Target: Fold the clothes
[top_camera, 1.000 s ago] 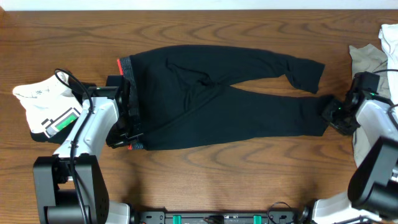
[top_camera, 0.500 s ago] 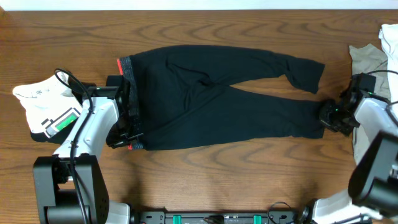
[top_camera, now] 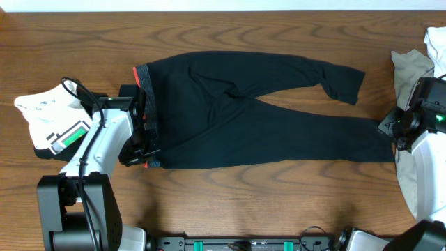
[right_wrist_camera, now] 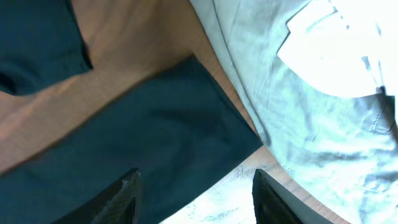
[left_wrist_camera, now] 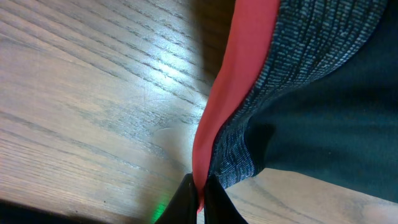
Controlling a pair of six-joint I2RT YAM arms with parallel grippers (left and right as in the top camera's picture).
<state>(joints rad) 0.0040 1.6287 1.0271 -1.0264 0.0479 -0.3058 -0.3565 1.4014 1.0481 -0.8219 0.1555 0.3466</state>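
The waistband's red edge, now pinched low over the wood, will be let go by my left gripper on the bare wood (top_camera: 131, 182) between the pants and that gripper's forearm.
The clothes in play are black long pants (top_camera: 244, 118), spread flat with the grey-and-red waistband (top_camera: 141, 73) at the left and both legs running right. My left gripper (top_camera: 146, 157) is shut on the waistband's near corner. In the left wrist view its fingertips (left_wrist_camera: 185, 200) pinch the red edge (left_wrist_camera: 230, 93), and the left gripper (left_wrist_camera: 200, 196) sits low over the wood. My right gripper (top_camera: 390, 130) stands open at the end of the lower leg. In the right wrist view the right gripper (right_wrist_camera: 196, 199) straddles the leg's cuff (right_wrist_camera: 186, 124) with nothing pinched.
A white garment (top_camera: 38, 108) lies left of my left arm. A grey-beige top (top_camera: 411, 66) and a white one (top_camera: 435, 42) lie at the right edge, and the beige top (right_wrist_camera: 311, 124) touches the cuff. Bare wood (top_camera: 244, 188) runs along the front.
My right gripper shut on the lower leg's cuff, drew it to the right, then opened. The lower leg now lies longer and straighter. The left arm has not moved.
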